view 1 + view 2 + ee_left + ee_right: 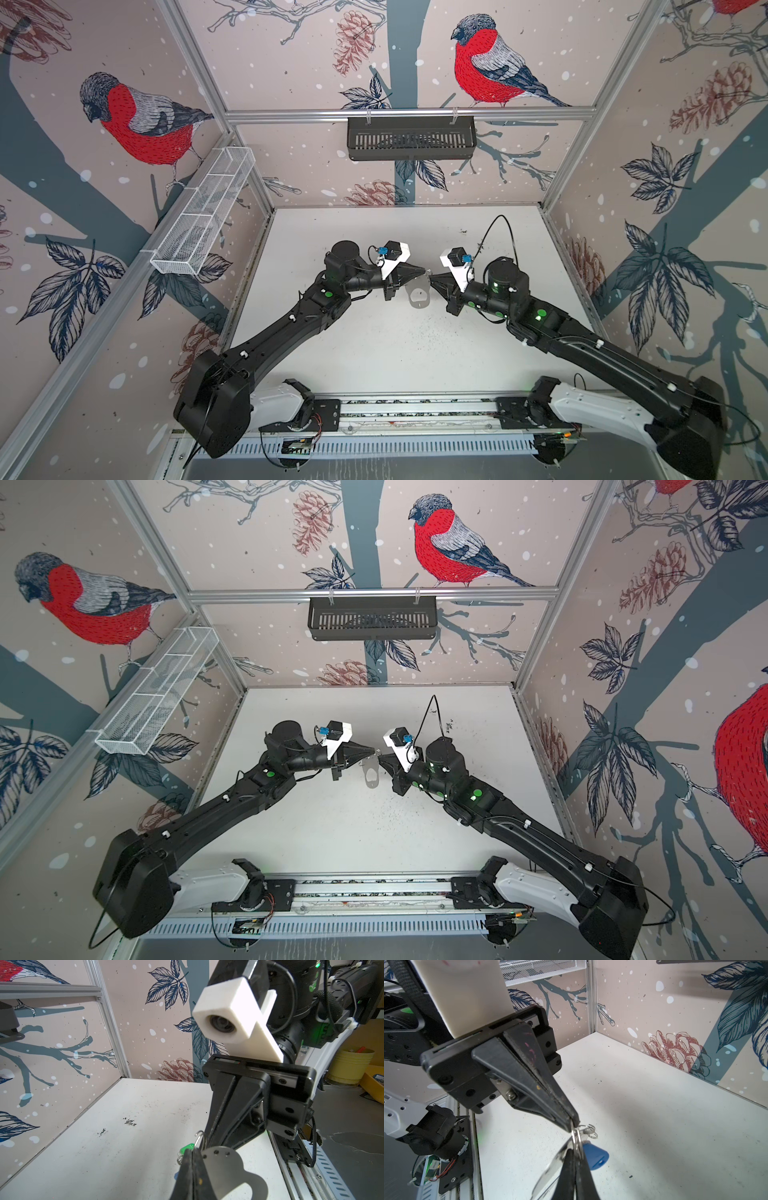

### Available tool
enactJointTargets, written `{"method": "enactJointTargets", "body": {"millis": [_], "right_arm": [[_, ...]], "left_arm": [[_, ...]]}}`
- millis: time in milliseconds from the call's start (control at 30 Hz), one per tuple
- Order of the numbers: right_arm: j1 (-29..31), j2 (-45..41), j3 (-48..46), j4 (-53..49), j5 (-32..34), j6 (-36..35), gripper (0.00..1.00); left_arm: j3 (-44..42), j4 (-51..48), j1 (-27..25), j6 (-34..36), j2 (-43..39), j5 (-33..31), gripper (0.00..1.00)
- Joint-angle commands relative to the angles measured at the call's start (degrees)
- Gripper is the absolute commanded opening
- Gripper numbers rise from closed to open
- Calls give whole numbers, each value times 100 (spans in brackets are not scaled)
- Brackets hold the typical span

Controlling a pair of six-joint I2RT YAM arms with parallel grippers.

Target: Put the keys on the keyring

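Note:
I should open my right gripper, as the blue key tag hangs beside its closed fingers, then line it up with the tag and close at the rings (590, 1131).
In both top views my two grippers meet tip to tip above the middle of the white table (374, 353). The keyring (417, 293) (371, 773), a flat grey plate with a large opening, hangs below them. My left gripper (424, 272) (192, 1150) is shut on the keyring's small metal rings (224, 1167). A green key tag (188, 1148) shows just behind its fingertips. My right gripper (432, 277) (576, 1154) is shut on small metal rings (579, 1140) at that edge, and a blue key tag (596, 1156) hangs beside them. The key blades are hidden.
A black slotted basket (411, 139) hangs on the back wall. A white mesh basket (203, 212) is fixed to the left wall. The arms' base rail (415, 409) runs along the table's front edge. Patterned walls close off three sides.

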Motion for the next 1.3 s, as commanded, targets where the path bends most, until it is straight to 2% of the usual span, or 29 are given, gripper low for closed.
{"method": "enactJointTargets", "body": {"millis": [0, 67, 167, 200, 367, 433, 667, 800, 1000, 1267], "right_arm": [[83, 73, 142, 100, -109, -182, 1], [82, 57, 229, -36, 68, -200, 9], [47, -97, 281, -176, 378, -171, 33], [21, -203, 253, -156, 465, -142, 38], [-129, -782, 51, 108, 624, -111, 45], [-202, -889, 80, 88, 626, -112, 45], [-249, -680, 170, 22, 371, -229, 24], [-249, -545, 142, 90, 83, -251, 19], [-241, -421, 105, 66, -205, -282, 20], [-232, -419, 9, 41, -221, -229, 22]], "left_arm": [[-67, 437, -3, -114, -57, 27, 0], [-130, 472, -2, -115, -99, 24, 0], [-215, 484, 3, -105, -133, 34, 0], [-221, 482, 3, -101, -137, 52, 0], [-261, 494, 4, -88, -142, 118, 0], [-250, 508, 4, -88, -146, 162, 0], [-209, 669, 5, -173, -106, 351, 0], [-260, 879, 0, -298, -111, 433, 0], [-258, 918, -3, -324, -114, 406, 0], [-248, 928, -3, -310, -123, 357, 0]]}}
